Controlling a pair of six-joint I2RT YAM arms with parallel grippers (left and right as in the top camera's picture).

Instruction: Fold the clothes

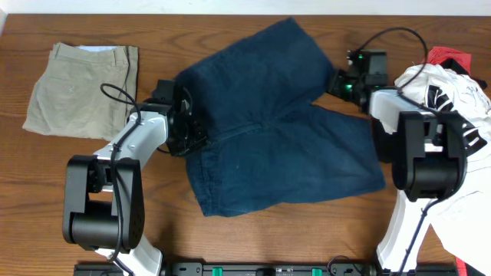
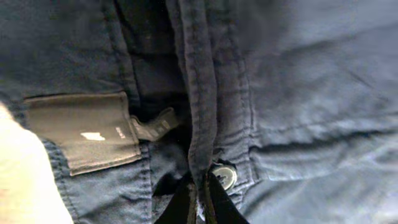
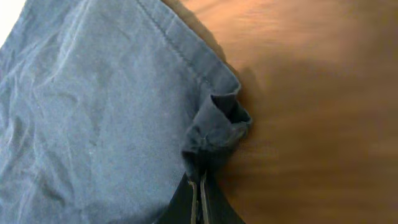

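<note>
The back leg of the navy trousers slants away from the front leg. Next, I pull it straight before my left gripper takes the front waist corner (image 1: 209, 210).
Dark navy trousers (image 1: 276, 123) lie spread across the middle of the wooden table (image 1: 430, 23), one leg pointing to the back, the other to the right. My left gripper (image 1: 186, 129) is at their waistband on the left. In the left wrist view it (image 2: 200, 190) is shut on the waistband fold, beside a metal button (image 2: 224, 176) and a grey label (image 2: 84, 127). My right gripper (image 1: 336, 83) is at the back leg's hem corner. The right wrist view shows it (image 3: 200, 185) shut on a bunched hem corner (image 3: 214, 127).
Folded beige khaki trousers (image 1: 80, 90) lie at the back left. At the right edge sits a heap with a white black-lettered shirt (image 1: 449, 96) and a red piece (image 1: 449, 55), next to the right arm's base (image 1: 418, 153).
</note>
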